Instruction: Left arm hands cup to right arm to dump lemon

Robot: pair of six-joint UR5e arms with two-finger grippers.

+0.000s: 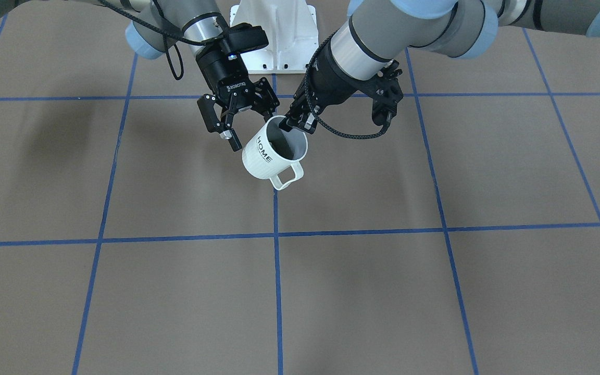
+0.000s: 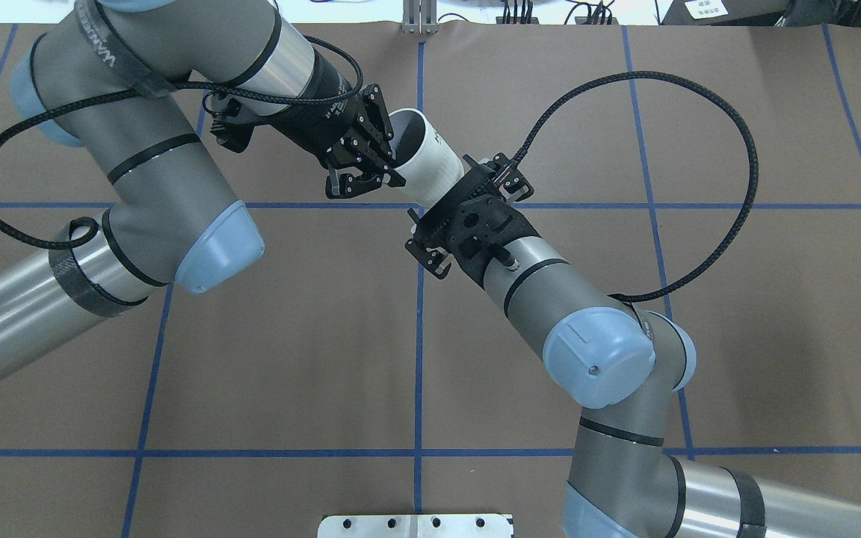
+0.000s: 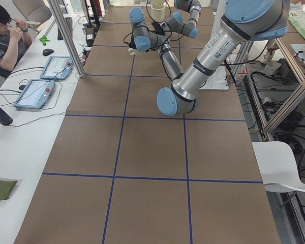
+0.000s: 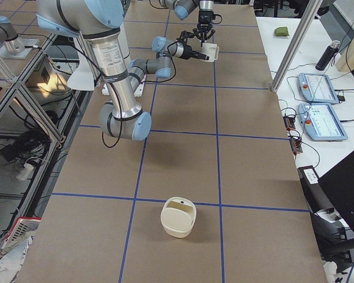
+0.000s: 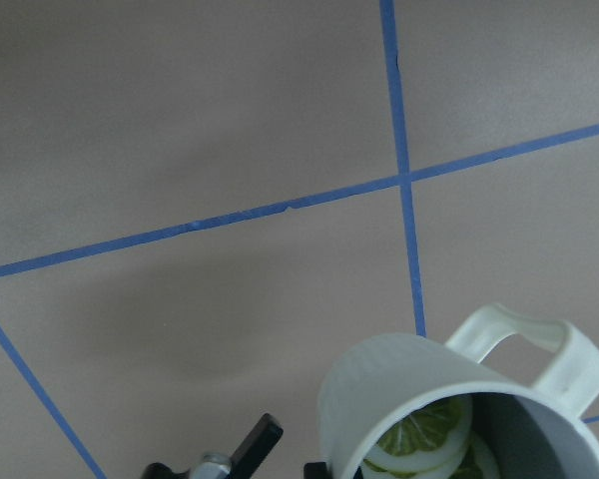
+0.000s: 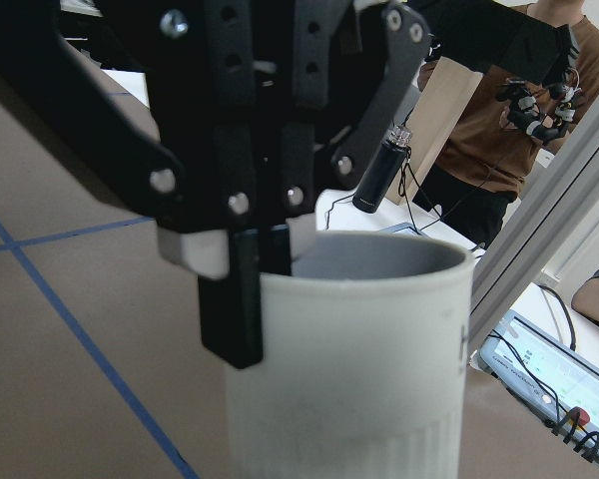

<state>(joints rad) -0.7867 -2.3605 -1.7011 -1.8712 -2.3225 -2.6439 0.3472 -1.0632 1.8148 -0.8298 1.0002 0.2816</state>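
Note:
Next, my left gripper lets go of the white cup once the fingers of my right gripper (image 1: 262, 130) hold it.
The white "HOME" cup (image 1: 271, 153) hangs tilted in the air above the table's far middle, handle pointing down toward the table. My left gripper (image 1: 288, 125) is shut on its rim, one finger inside and one outside; it also shows in the overhead view (image 2: 384, 161). Lemon slices (image 5: 419, 439) lie inside the cup. My right gripper (image 1: 252, 129) is open, with its fingers on either side of the cup's lower wall (image 2: 438, 172), not closed on it. In the right wrist view the cup (image 6: 359, 349) fills the centre.
A cream round container (image 4: 177, 217) stands on the table near the robot's right end. The white robot base mount (image 1: 274, 36) is behind the grippers. Tablets (image 4: 318, 88) and operators are along the table's far side.

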